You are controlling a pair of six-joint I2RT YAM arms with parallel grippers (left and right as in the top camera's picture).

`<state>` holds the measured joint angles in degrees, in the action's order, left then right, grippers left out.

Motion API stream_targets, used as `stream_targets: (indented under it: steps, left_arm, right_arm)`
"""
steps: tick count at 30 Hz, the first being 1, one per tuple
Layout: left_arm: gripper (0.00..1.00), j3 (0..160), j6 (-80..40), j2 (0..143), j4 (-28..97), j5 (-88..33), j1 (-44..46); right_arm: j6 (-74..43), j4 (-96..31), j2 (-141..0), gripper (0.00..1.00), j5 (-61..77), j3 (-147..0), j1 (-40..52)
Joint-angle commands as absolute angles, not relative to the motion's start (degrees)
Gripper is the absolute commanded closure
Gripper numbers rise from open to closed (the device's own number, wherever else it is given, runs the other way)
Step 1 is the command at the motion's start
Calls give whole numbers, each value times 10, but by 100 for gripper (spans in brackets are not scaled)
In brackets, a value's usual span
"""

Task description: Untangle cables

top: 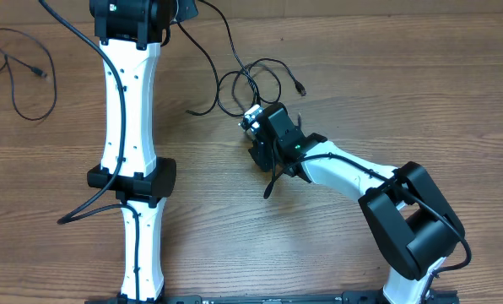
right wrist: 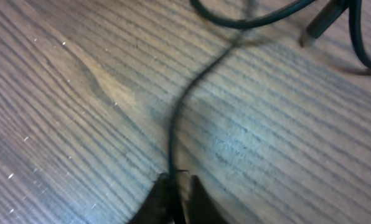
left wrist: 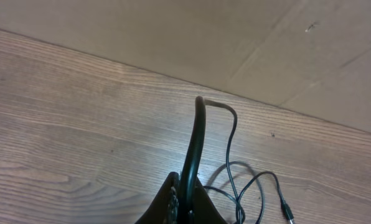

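Next, my right gripper releases the end of the cable on the bare table (top: 447,163) just past the black elbow of its arm.
Thin black cables lie in a loose looped bundle (top: 253,83) at the table's middle back, with a plug end (top: 300,89) at its right. My right gripper (top: 253,125) sits at the bundle's near edge and is shut on one strand (right wrist: 184,106), which runs up from the jaws (right wrist: 178,190) toward the loops. My left gripper (top: 179,10) is at the far edge, shut on another cable (left wrist: 233,140) that bends over and trails down to the loops (left wrist: 251,186). A separate cable (top: 15,72) lies loose at the far left.
The left arm (top: 129,127) stretches from the front edge to the back across the left of the table. The right arm (top: 361,181) reaches in from the front right. A cable tail (top: 273,181) hangs beside the right wrist. Cardboard (left wrist: 235,37) borders the table's far edge.
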<state>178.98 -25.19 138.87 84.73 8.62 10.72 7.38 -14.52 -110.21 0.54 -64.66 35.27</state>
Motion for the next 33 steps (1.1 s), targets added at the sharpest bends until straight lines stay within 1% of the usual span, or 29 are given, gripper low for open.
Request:
stream_targets:
  steps: [1, 3, 4, 5, 7, 8, 9, 10, 11, 14, 16, 18, 19, 23, 26, 30, 33]
  left_arm:
    - [96, 1800, -259, 1368, 855, 96, 102]
    - [96, 1800, -258, 1367, 854, 96, 93]
    - [96, 1800, -258, 1364, 853, 96, 86]
    - [96, 1800, -258, 1362, 853, 96, 80]
    - [96, 1800, -258, 1352, 853, 96, 64]
    - [96, 1800, -258, 1345, 854, 96, 53]
    - [96, 1800, -257, 1327, 853, 96, 25]
    - [96, 1800, -257, 1321, 853, 96, 16]
    - [96, 1800, -257, 1303, 851, 96, -7]
    - [96, 1800, -245, 1270, 829, 96, -64]
    - [96, 1800, -249, 1265, 829, 84, -88]
    - [96, 1800, -248, 1266, 830, 4, -114]
    - [96, 1800, -248, 1266, 830, -15, -117]
    - [96, 1800, -244, 1267, 830, -19, -111]
    - [96, 1800, -244, 1267, 840, -66, -103]
    - [96, 1800, -244, 1267, 842, -130, -88]
    - [96, 1800, -244, 1267, 842, -138, -62]
  right_arm:
    - [11, -206, -1077, 96, -6, -696, 325]
    - [-38, -281, -1046, 96, -48, -715, 280]
    - [-60, -319, -1024, 96, -87, -716, 244]
    - [-65, -345, -1012, 96, -113, -716, 216]
    - [-91, -395, -992, 96, -171, -716, 146]
    - [-120, -420, -984, 96, -198, -716, 94]
    - [-152, -441, -980, 96, -199, -716, 15]
    - [-167, -446, -980, 96, -198, -716, -15]
    - [-194, -454, -980, 96, -188, -716, -85]
    - [-197, -456, -980, 96, -121, -716, -230]
    - [-197, -459, -980, 96, -94, -716, -267]
    - [-197, -458, -980, 96, -63, -716, -296]
    - [-197, -456, -980, 96, -63, -716, -298]
    - [-197, -455, -980, 96, -63, -716, -296]
    - [-197, -455, -980, 96, -55, -716, -284]
    - [-190, -451, -980, 96, 2, -716, -259]
    - [-178, -445, -980, 95, 15, -717, -227]
